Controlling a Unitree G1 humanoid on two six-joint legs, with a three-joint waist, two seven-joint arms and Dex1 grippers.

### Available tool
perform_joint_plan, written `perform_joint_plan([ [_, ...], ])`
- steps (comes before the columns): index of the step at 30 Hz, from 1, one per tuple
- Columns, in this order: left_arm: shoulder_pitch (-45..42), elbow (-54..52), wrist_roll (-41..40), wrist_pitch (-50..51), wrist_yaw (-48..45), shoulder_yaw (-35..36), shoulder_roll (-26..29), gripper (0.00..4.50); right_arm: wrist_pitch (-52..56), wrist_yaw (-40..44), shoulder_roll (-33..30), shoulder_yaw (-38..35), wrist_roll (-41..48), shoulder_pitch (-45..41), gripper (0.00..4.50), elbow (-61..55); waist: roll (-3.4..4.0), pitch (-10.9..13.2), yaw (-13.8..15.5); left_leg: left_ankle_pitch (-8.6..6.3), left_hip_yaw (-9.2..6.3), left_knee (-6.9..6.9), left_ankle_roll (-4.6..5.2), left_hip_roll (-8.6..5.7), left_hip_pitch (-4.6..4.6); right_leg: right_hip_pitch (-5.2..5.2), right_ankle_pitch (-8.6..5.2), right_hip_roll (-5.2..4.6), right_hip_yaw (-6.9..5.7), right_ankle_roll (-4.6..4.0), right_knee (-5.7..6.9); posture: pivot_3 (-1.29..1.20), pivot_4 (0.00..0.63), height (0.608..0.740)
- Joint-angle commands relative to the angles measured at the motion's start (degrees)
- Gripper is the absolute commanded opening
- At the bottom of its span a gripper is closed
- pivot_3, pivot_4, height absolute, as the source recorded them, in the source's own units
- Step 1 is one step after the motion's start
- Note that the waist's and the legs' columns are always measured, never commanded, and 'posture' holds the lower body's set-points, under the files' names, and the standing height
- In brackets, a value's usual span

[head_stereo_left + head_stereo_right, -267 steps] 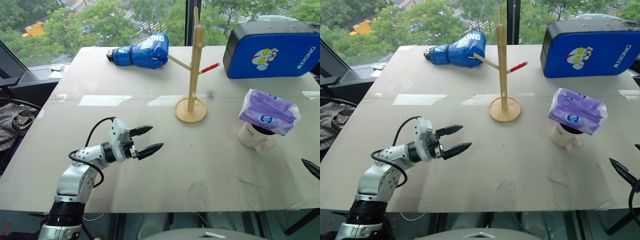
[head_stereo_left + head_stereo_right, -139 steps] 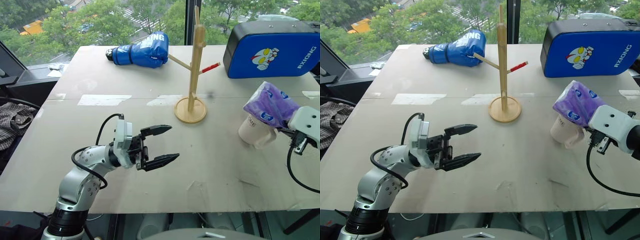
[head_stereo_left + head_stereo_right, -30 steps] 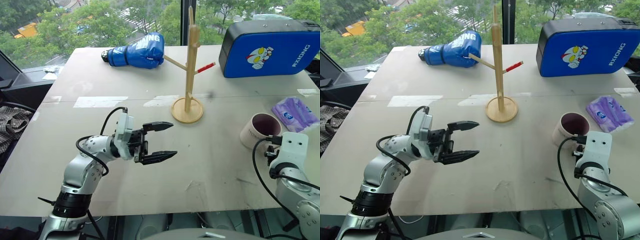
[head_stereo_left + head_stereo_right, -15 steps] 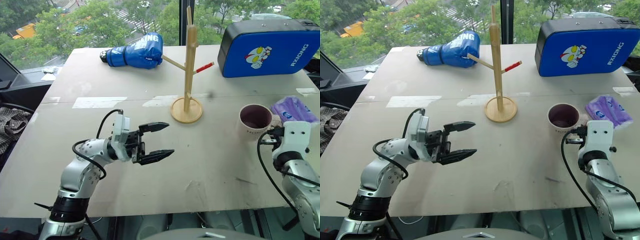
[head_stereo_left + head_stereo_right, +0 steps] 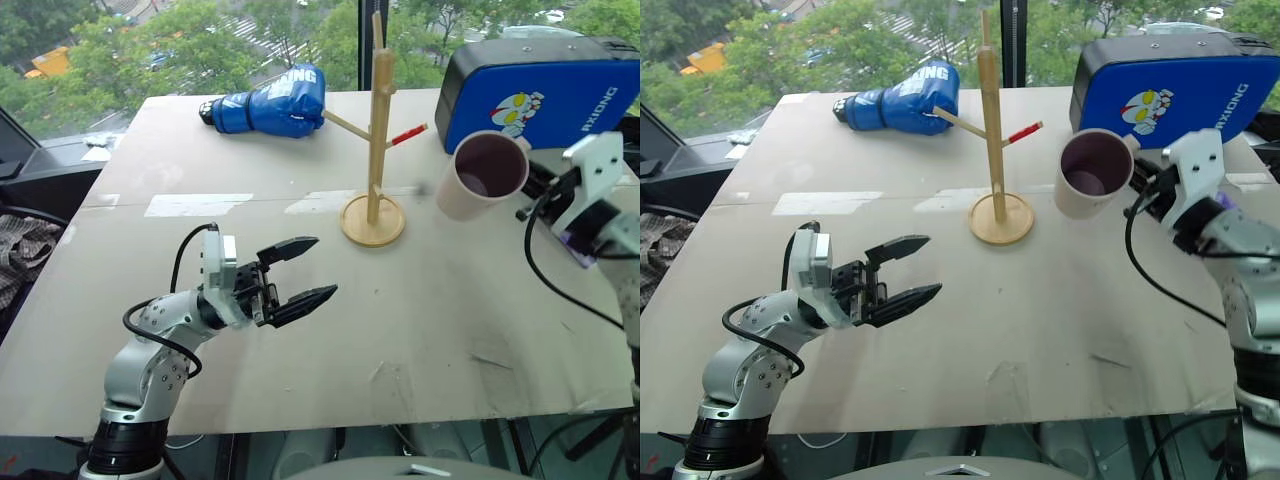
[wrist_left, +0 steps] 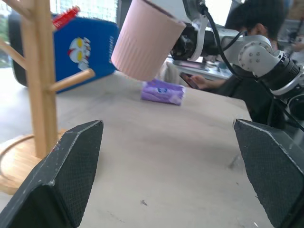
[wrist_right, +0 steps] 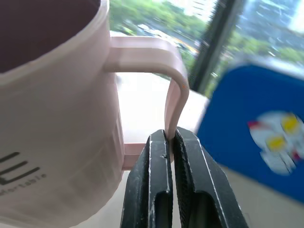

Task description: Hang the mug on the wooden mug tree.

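The robot's right gripper will release the pale pink mug, now tilted in the air, so that it hangs just under the red-tipped peg [image 5: 408,178].
The pale pink mug [image 5: 478,178] with a dark maroon inside hangs in the air, tilted, to the right of the wooden mug tree [image 5: 377,130]. My right gripper [image 7: 170,138] is shut on the mug's handle [image 7: 167,71], seen close up in the right wrist view. It reaches in from the right [image 5: 532,186]. The mug is at about the height of the red-tipped peg [image 5: 415,133] and clear of it. The tree's round base [image 5: 372,222] rests mid-table. My left gripper [image 5: 322,266] hovers open and empty over the table, in front and to the left of the tree.
A blue boxing glove [image 5: 275,100] lies at the back left, and a blue pad [image 5: 540,90] stands at the back right. The purple tissue pack [image 6: 162,91] lies on the table's right side. A person [image 6: 259,21] sits beyond the table's right edge.
My right gripper has lifted the mug off the table, carried it up and left toward the tree, and tilted it. My left gripper has drawn back slightly to the left.
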Motion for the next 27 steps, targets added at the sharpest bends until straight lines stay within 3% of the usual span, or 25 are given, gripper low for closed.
perform_joint_plan([
  [1, 3.16, -4.01, -1.48, -2.59, 1.72, 3.26, -1.17, 4.5, -3.06, 12.29, -2.6, 3.78, -1.45, -10.49, 0.07, 11.59, 0.01, 0.02, 0.08, 0.0, 0.0, 0.01, 0.0, 0.0, -0.01, 0.0, 0.0, -0.01, 0.0, 0.0, -0.02, 0.0, 0.15, 0.74],
  [6, 6.11, -6.5, -1.99, -3.48, 4.45, 4.03, -3.28, 4.5, -10.07, 27.09, -2.67, 11.04, -7.47, -26.1, 0.07, 31.98, -0.01, 0.09, 0.22, -0.01, 0.04, 0.0, 0.01, -0.02, -0.07, -0.04, 0.0, -0.07, 0.02, 0.0, -0.11, 0.0, 0.15, 0.74],
  [14, 8.01, -13.34, -2.31, -1.62, 11.4, 3.0, -3.99, 4.5, -22.93, 41.08, 2.91, 17.54, -16.63, -43.14, 0.07, 57.09, -0.05, 0.13, 0.06, -0.01, 0.04, -0.04, 0.0, -0.03, -0.15, -0.17, 0.0, -0.1, 0.05, -0.01, -0.1, 0.0, 0.15, 0.74],
  [21, 8.25, -15.44, -2.24, -1.22, 15.29, 3.56, -3.57, 4.5, -30.07, 42.5, 9.33, 18.14, -22.12, -52.66, 0.07, 70.25, -0.03, 0.14, -0.07, 0.0, 0.11, -0.06, -0.02, -0.03, -0.35, -0.49, 0.01, -0.08, 0.12, -0.01, 0.0, 0.0, 0.15, 0.74],
  [27, 8.36, -13.88, -2.66, -2.63, 15.17, 5.08, -3.65, 4.5, -30.55, 40.55, 12.8, 18.25, -25.21, -55.43, 0.07, 74.9, -0.02, 0.15, 0.03, 0.0, 0.11, -0.06, -0.03, -0.04, -0.39, -0.55, 0.01, -0.09, 0.1, -0.02, 0.02, 0.0, 0.15, 0.74],
])
